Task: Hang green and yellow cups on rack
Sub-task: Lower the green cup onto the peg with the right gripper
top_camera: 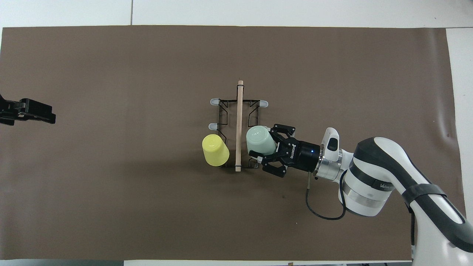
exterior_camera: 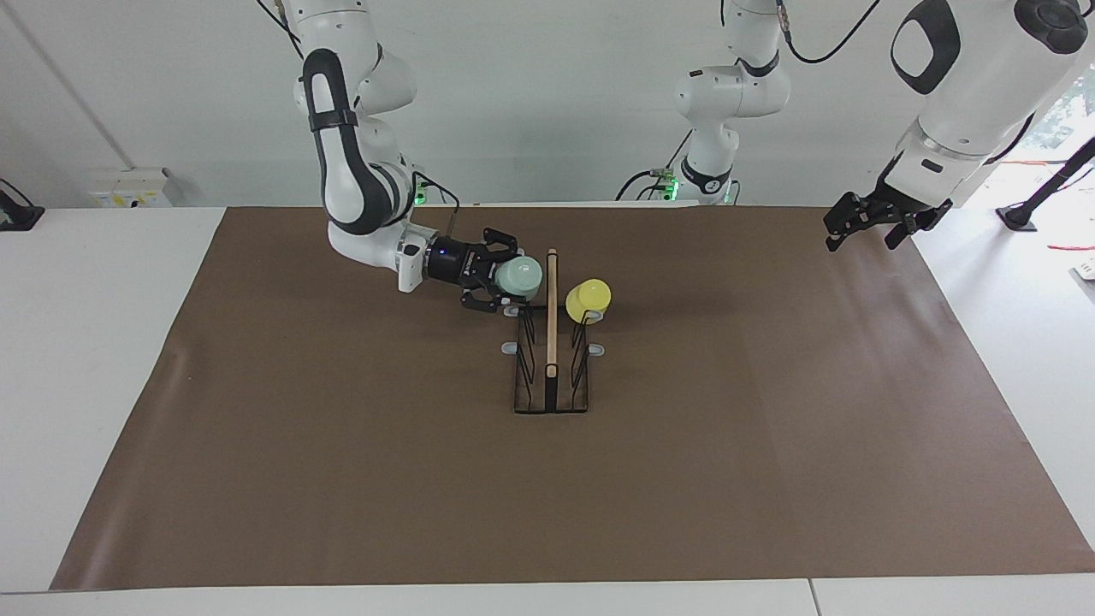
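Observation:
Next, I let go of the green cup with my right gripper on the rack peg across the wooden bar from the yellow cup [top_camera: 261, 150].
The black wire rack [exterior_camera: 552, 342] with its level wooden bar along the top stands at the middle of the table, also in the overhead view [top_camera: 239, 111]. The yellow cup [exterior_camera: 589, 298] hangs upside down on a prong on the rack's side toward the left arm's end [top_camera: 215, 149]. My right gripper [exterior_camera: 510, 280] is shut on the mint green cup [exterior_camera: 522, 276] and holds it upside down at the rack's prongs on the right arm's side [top_camera: 260, 140]. My left gripper [exterior_camera: 866, 229] is open and empty, raised over the left arm's end of the table [top_camera: 35, 112], where that arm waits.
A brown mat [exterior_camera: 342, 479] covers most of the white table. Several grey-tipped prongs [top_camera: 215, 101] of the rack stand bare, farther from the robots than the cups.

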`<state>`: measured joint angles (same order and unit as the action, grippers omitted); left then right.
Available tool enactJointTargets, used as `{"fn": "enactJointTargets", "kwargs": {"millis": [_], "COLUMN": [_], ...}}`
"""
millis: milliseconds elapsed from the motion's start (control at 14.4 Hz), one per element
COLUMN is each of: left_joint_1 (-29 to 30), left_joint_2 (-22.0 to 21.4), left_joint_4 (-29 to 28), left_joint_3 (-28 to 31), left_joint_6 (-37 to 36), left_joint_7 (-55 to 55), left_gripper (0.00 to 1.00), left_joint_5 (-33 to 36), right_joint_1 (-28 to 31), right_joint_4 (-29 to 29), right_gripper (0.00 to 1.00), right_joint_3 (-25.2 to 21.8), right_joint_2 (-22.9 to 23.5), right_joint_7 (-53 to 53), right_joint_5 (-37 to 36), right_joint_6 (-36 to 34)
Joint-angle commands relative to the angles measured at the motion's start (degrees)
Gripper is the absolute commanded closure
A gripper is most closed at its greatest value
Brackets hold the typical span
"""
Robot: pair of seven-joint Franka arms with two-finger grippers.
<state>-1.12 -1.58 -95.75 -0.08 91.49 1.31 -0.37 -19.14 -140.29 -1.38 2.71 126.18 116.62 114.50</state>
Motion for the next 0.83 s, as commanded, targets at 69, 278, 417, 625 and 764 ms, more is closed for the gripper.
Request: {"fn": "enactJointTargets", "kwargs": {"millis": [69, 278, 417, 625, 764], "left_joint_1": [0.07, 0.07, 0.07, 0.07, 0.07], "left_joint_2": [-0.18, -0.18, -0.18, -0.18, -0.18], "left_joint_4": [-0.14, -0.14, -0.14, -0.14, -0.14], "left_joint_3": [0.17, 0.17, 0.17, 0.17, 0.17], "left_joint_6": [-0.26, -0.26, -0.26, -0.26, -0.26], "left_joint_7": [0.98, 0.98, 0.98, 0.98, 0.98], "left_gripper": [0.00, 0.00, 0.00, 0.00, 0.00], "left_joint_5": [-0.87, -0.87, -0.87, -0.87, -0.87], "right_joint_1": [-0.11, -0.19, -0.37, -0.37, -0.37], "right_joint_4": [-2.87, -3.23, -3.58, -4.72, -4.90], "right_gripper": [1.00, 1.00, 1.00, 1.00, 1.00], "right_joint_3": [-0.02, -0.02, -0.02, -0.02, -0.02], "right_joint_2": [-1.13, -0.69, -0.51, 0.10, 0.89], "right_joint_7": [1.79, 2.49, 2.58, 4.59, 6.26], "right_joint_5": [-1.14, -1.22, -1.14, -0.79, -0.52], "right_joint_6": [0.90, 0.90, 0.99, 0.90, 0.90]}}
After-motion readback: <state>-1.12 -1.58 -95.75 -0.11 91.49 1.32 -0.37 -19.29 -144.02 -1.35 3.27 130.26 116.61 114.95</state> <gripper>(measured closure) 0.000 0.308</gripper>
